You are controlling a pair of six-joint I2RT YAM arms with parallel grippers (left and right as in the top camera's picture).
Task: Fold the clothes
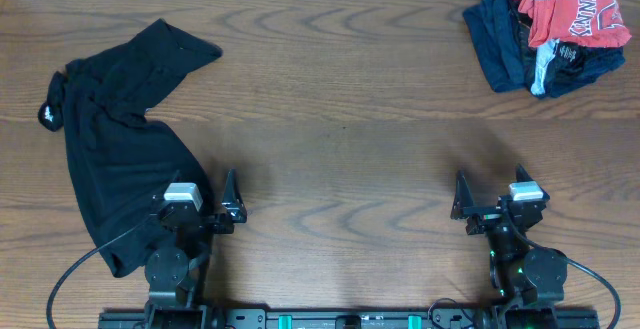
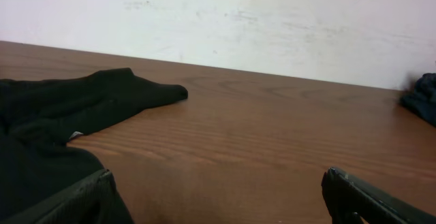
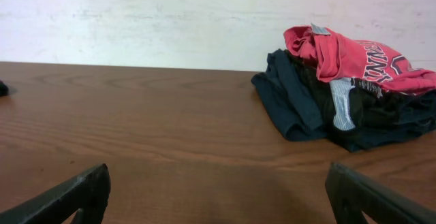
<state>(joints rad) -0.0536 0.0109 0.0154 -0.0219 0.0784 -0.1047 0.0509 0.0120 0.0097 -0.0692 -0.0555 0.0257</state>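
Observation:
Next, my left gripper grasps the near part of the black shirt's inner edge [image 1: 207, 177], where the cloth borders the table's bare middle.
The black shirt [image 1: 115, 134] lies crumpled on the left of the table, one sleeve reaching toward the back, a small white tag at its far left edge. In the left wrist view the black shirt [image 2: 61, 108] fills the left side. My left gripper [image 1: 205, 197] is open and empty at the shirt's lower right edge, raised near the table front; its fingers show in the left wrist view [image 2: 218, 197]. My right gripper [image 1: 487, 191] is open and empty over bare wood at the front right, far from the shirt; it also shows in the right wrist view [image 3: 218, 197].
A pile of clothes sits at the back right corner: a red shirt with white lettering [image 1: 565, 4] on dark navy garments [image 1: 510, 44]. The same pile [image 3: 347, 88] shows in the right wrist view. A white wall runs behind the table.

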